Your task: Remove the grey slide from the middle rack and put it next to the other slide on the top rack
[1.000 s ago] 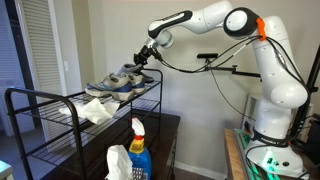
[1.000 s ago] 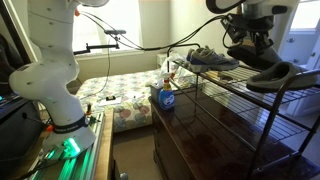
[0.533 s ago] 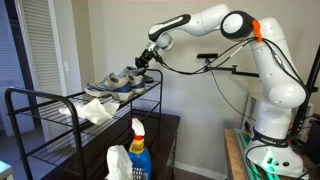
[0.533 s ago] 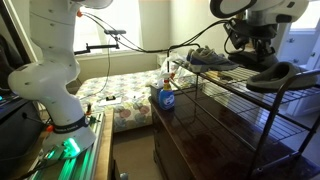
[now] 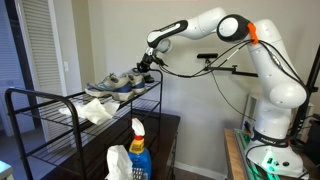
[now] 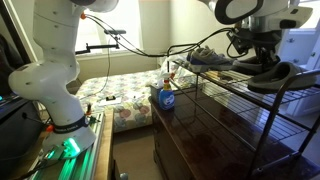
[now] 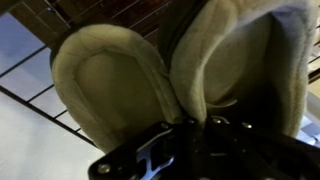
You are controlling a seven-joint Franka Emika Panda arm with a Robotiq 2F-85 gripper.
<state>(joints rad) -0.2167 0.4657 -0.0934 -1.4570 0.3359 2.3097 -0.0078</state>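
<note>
I need to use my gripper to set the grey slide down next to the other slide (image 5: 147,69) (image 7: 236,72) at the far end of the top rack.
Two grey slides with pale beige lining lie side by side on the top rack (image 5: 60,95). In the wrist view they fill the frame, one on the left (image 7: 105,85) and one on the right (image 7: 250,60). My gripper (image 7: 200,125) sits at their heel ends, and the right slide's inner rim runs down between its dark fingers; it looks shut on that rim. In both exterior views the gripper (image 5: 148,62) (image 6: 262,55) is just above the slide nearest it (image 6: 272,76). The other slide (image 6: 282,79) lies beside it.
A white cloth (image 5: 98,110) lies on the top rack. A blue spray bottle (image 5: 138,148) (image 6: 166,97) and a tissue box (image 5: 118,163) stand below on the dark cabinet (image 6: 200,140). A wall is behind the rack. A bed (image 6: 125,95) stands beyond.
My gripper has shifted a little along the top rack and lowered slightly. The slide in its grip has come down with it.
</note>
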